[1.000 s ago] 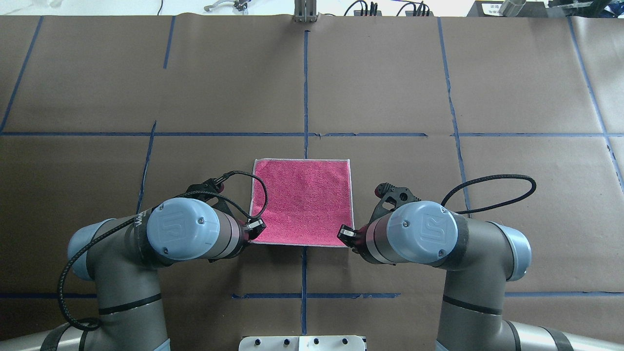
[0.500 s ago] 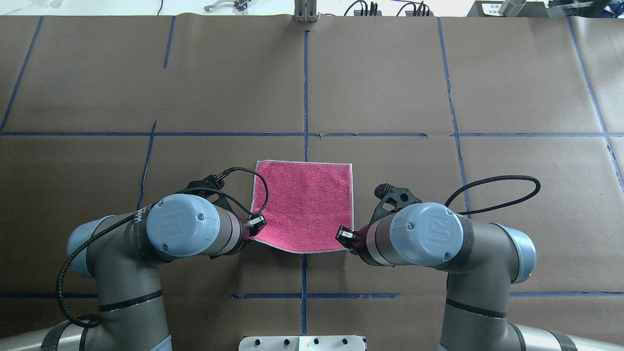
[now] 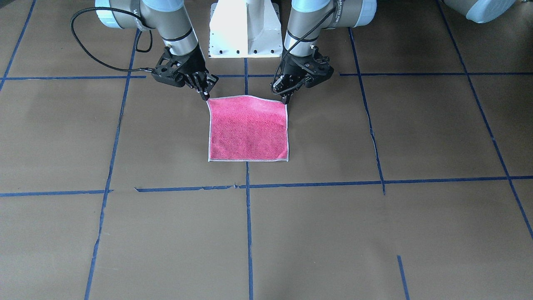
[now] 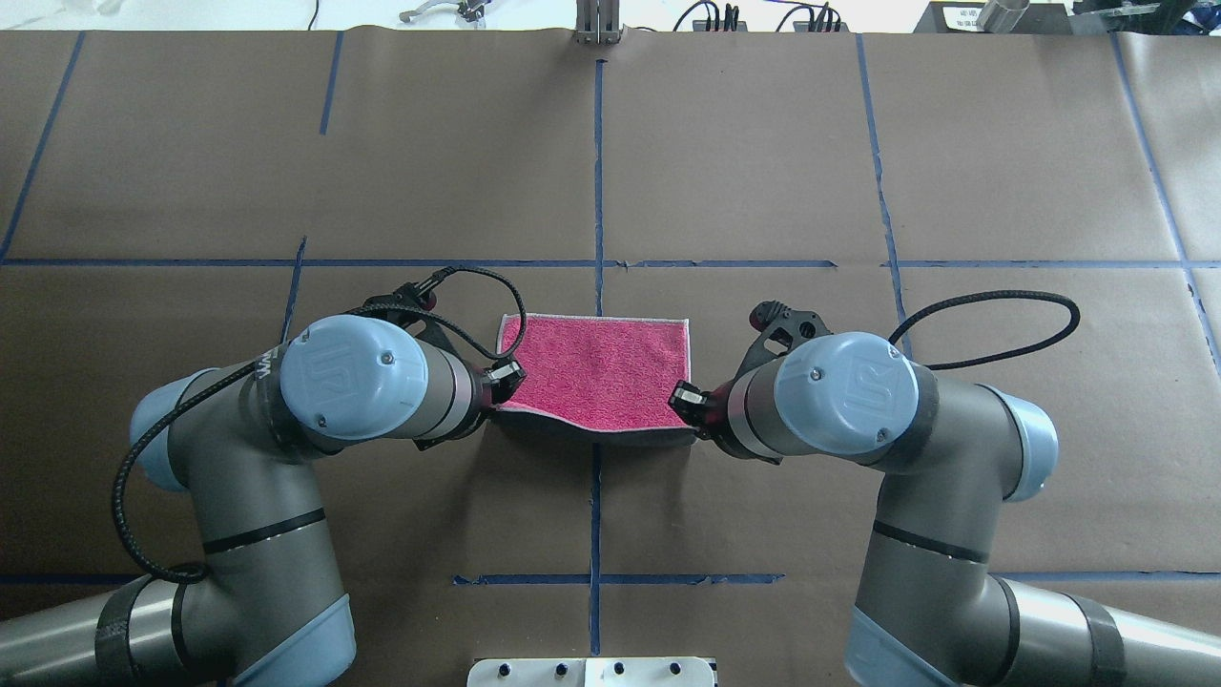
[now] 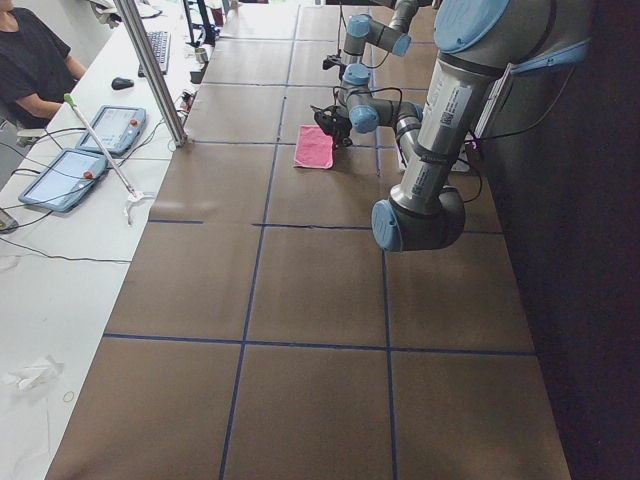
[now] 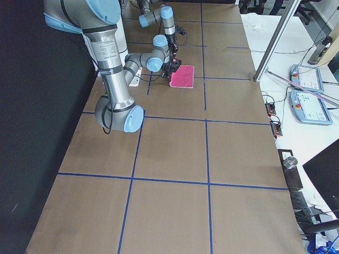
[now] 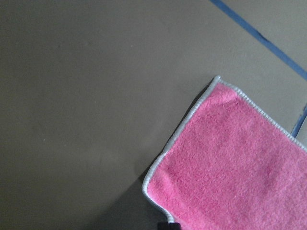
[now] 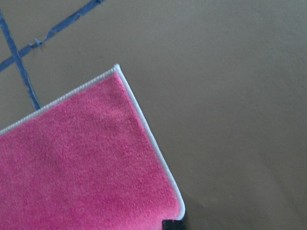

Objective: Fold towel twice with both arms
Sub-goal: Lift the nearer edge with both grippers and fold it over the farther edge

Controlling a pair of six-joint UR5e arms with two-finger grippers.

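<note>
Next, my left gripper lets go of the pink towel's raised corner on top of its flat, creased far corner (image 3: pixel 287 155) (image 7: pixel 218 88).
The pink towel (image 4: pixel 596 367) lies on the brown table at the middle, with its far edge flat and its near edge raised off the surface. My left gripper (image 4: pixel 507 380) is shut on the towel's near-left corner. My right gripper (image 4: pixel 681 399) is shut on its near-right corner. In the front-facing view the towel (image 3: pixel 247 129) hangs from the left gripper (image 3: pixel 286 100) and the right gripper (image 3: pixel 205 96). The left wrist view shows the pink face (image 7: pixel 240 177) with pale edging. So does the right wrist view (image 8: pixel 81 163). The grey face shows as a strip under the raised near edge in the top view.
The white pedestal base (image 3: pixel 245 29) stands behind the grippers. Blue tape lines (image 4: pixel 598 191) cross the brown paper. A metal post (image 4: pixel 596 24) stands at the far edge. An operator (image 5: pixel 30 60) sits by a side desk with touch panels (image 5: pixel 100 125).
Both grippers have risen and moved away from the robot's base with the towel's near corners. The near edge has lifted, and the towel looks shorter from above.
</note>
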